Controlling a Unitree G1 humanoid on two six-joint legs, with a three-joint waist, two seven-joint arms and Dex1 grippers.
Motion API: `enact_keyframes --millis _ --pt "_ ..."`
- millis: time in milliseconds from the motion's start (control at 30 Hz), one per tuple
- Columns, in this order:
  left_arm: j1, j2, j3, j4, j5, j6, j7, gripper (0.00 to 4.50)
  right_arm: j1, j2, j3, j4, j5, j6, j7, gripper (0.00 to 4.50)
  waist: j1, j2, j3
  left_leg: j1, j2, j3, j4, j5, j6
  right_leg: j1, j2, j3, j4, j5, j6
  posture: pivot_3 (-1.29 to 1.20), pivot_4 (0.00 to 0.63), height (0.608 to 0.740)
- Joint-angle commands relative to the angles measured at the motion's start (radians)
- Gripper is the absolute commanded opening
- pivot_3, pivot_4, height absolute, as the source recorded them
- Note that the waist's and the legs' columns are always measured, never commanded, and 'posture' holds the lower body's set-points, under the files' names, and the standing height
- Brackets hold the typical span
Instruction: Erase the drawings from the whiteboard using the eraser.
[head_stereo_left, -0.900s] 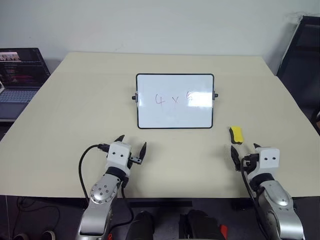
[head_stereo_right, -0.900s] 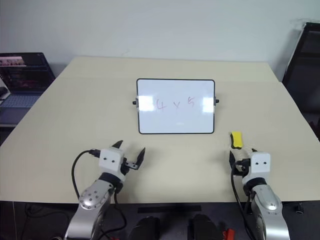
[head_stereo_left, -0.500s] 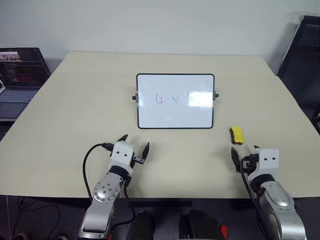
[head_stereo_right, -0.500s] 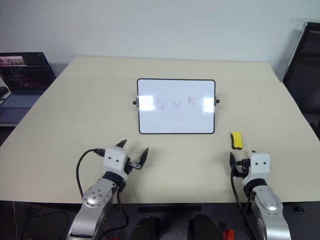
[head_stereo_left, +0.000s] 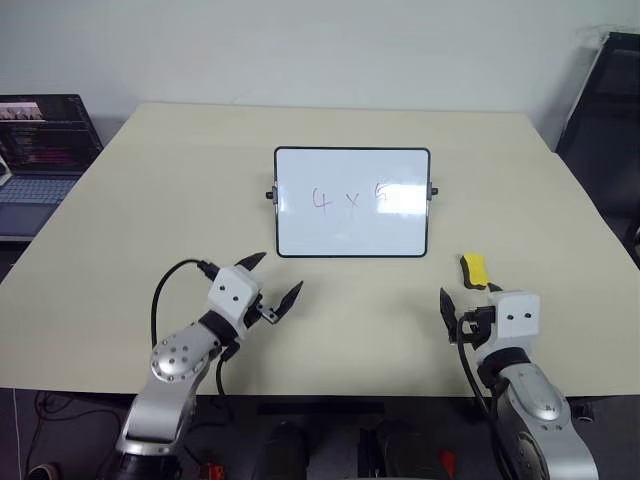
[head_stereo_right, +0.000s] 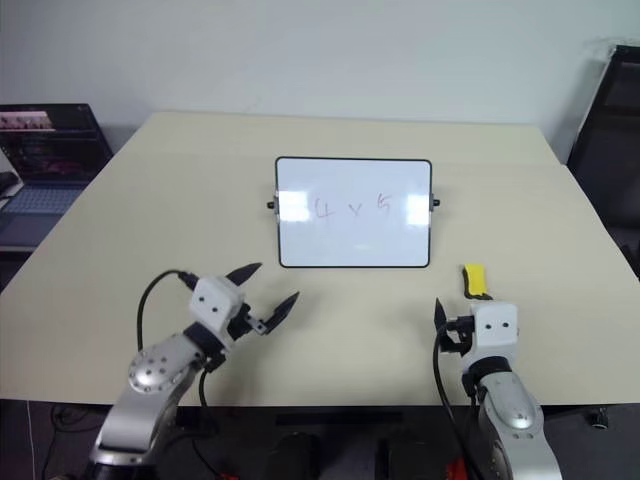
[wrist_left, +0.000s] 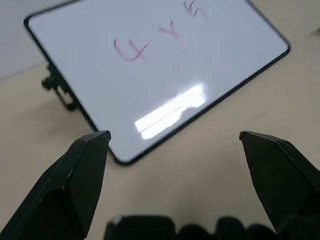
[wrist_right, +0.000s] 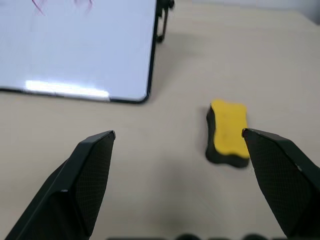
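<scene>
The robot's right gripper needs to next move to the yellow eraser beside the whiteboard and close on its long sides at the eraser's middle (head_stereo_left: 474, 271) (wrist_right: 229, 131).
The whiteboard (head_stereo_left: 350, 225) stands tilted on the middle of the beige table, black-framed, with the faint pink drawings (head_stereo_left: 350, 198) "4 x 5" on its upper half. The eraser (head_stereo_left: 473, 270), a yellow block with a black underside, lies on the table to the right of the board's lower corner. My left gripper (head_stereo_left: 281, 272) hovers open just below the board's lower left corner, pointing toward it. My right gripper (head_stereo_left: 467, 297) is open just in front of the eraser; in the right wrist view the eraser (wrist_right: 228, 131) lies just ahead, near the right finger (wrist_right: 280, 175).
An open laptop (head_stereo_left: 40, 140) sits on a side surface beyond the table's left edge. A dark piece of furniture (head_stereo_left: 600, 100) stands off the far right corner. The table's front edge (head_stereo_left: 350, 395) runs just under both wrists.
My left arm has swung outward and its gripper has edged toward the board's lower left corner. My right gripper has shifted a little to the left, in front of the eraser. Both stay open.
</scene>
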Motion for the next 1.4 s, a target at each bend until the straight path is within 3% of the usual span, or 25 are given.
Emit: enact_keyframes --millis 33,233,567,1400 --pt "-0.119 0.016 0.012 0.041 -0.035 -0.025 -0.048 4.5 -0.036 -0.01 -0.053 -0.059 0.014 0.035 -0.009 4.46 0.002 0.0 0.0 0.0 0.0 0.0 0.0 0.0 0.0 0.0 0.0 0.0 0.0 0.0 0.0 0.0 0.15 0.74" --pt "-0.307 0.043 -0.078 0.086 -0.153 0.083 -0.283 4.5 -0.185 -0.015 -0.158 0.04 0.034 0.109 -0.042 4.46 -0.003 0.0 0.0 0.0 -0.001 0.001 0.0 0.0 0.0 0.0 0.001 -0.001 0.0 0.001 0.001 0.0 0.15 0.74" --pt "-0.443 0.075 -0.175 0.169 -0.219 0.163 -0.549 4.5 -0.416 -0.054 -0.246 0.239 0.142 0.328 -0.012 4.46 -0.014 0.001 0.001 0.0 -0.001 0.001 -0.002 0.0 0.0 -0.001 0.005 0.0 0.001 0.0 0.0 0.0 0.15 0.74" --pt "-0.455 0.041 -0.167 0.244 -0.17 0.078 -0.562 4.5 -0.534 -0.086 -0.224 0.481 0.121 0.28 -0.008 4.46 -0.013 0.001 0.001 -0.005 -0.001 0.001 -0.001 0.0 0.0 -0.005 0.005 0.001 0.001 0.001 0.0 0.0 0.15 0.74"
